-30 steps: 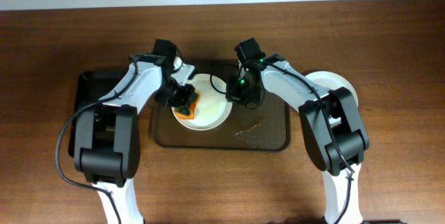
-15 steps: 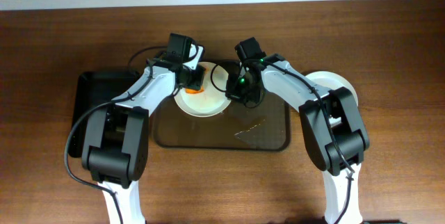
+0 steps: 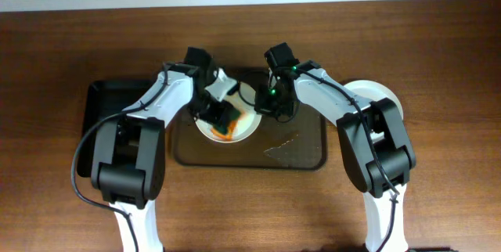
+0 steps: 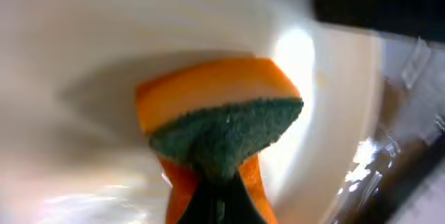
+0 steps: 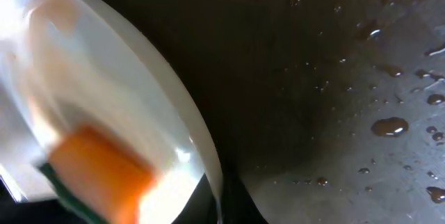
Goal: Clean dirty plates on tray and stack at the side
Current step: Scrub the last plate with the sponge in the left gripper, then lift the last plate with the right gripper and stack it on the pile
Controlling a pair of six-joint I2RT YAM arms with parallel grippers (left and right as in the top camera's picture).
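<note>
My right gripper is going to release the washed plate on top of the stack of white plates (image 3: 370, 112) next to the brown tray.
A white plate (image 3: 244, 131) lies on the left part of the dark brown tray (image 3: 301, 154). My left gripper (image 3: 221, 119) is shut on an orange sponge with a green scouring face (image 4: 222, 123) and presses it onto the plate's inside (image 4: 83, 50). My right gripper (image 3: 266, 105) is shut on the plate's right rim (image 5: 208, 161), with the sponge (image 5: 97, 165) showing blurred on the plate's inside. More white plates (image 3: 383, 95) sit in a stack on the table to the right of the tray.
A smaller black tray (image 3: 100, 103) stands at the left, beside the brown tray. Water drops (image 5: 389, 125) and a wet smear (image 3: 283, 149) lie on the brown tray's bare right half. Both arms meet over the tray's middle.
My left gripper swept the sponge from the plate's left side to its far edge, then back down to the plate's middle. The right gripper kept hold of the rim without moving.
</note>
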